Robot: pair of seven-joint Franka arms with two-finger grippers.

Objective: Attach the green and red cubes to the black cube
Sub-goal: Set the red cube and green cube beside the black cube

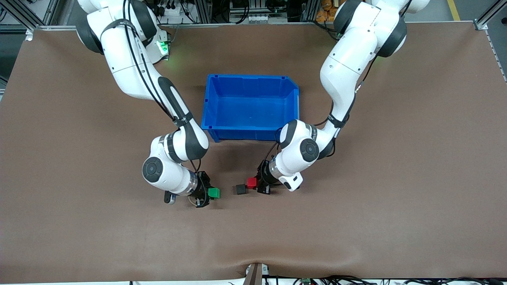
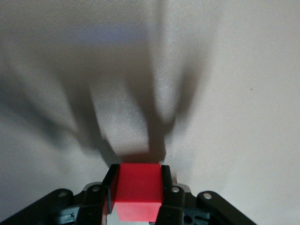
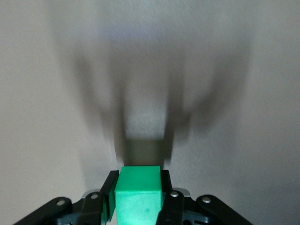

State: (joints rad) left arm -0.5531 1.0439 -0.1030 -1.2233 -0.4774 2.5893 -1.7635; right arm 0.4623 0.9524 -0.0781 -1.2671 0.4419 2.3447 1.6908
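The red cube, now held low over the table, will be released by my left gripper against the black cube's side (image 1: 248, 188) that faces away from the green cube.
My left gripper (image 1: 253, 183) is shut on the red cube (image 1: 252, 182) and holds it low over the table, on the front-camera side of the bin. In the left wrist view the red cube (image 2: 138, 190) fills the gap of that gripper (image 2: 138, 172). The black cube (image 1: 241, 189) lies on the table right beside the red cube, toward the right arm's end; I cannot tell whether they touch. My right gripper (image 1: 211, 193) is shut on the green cube (image 1: 214, 192), a short gap from the black cube. The right wrist view shows the green cube (image 3: 139, 194) clamped in that gripper (image 3: 138, 178).
A blue bin (image 1: 245, 132) stands in the middle of the brown table, farther from the front camera than the cubes, between the two arms. Both forearms reach down past its sides.
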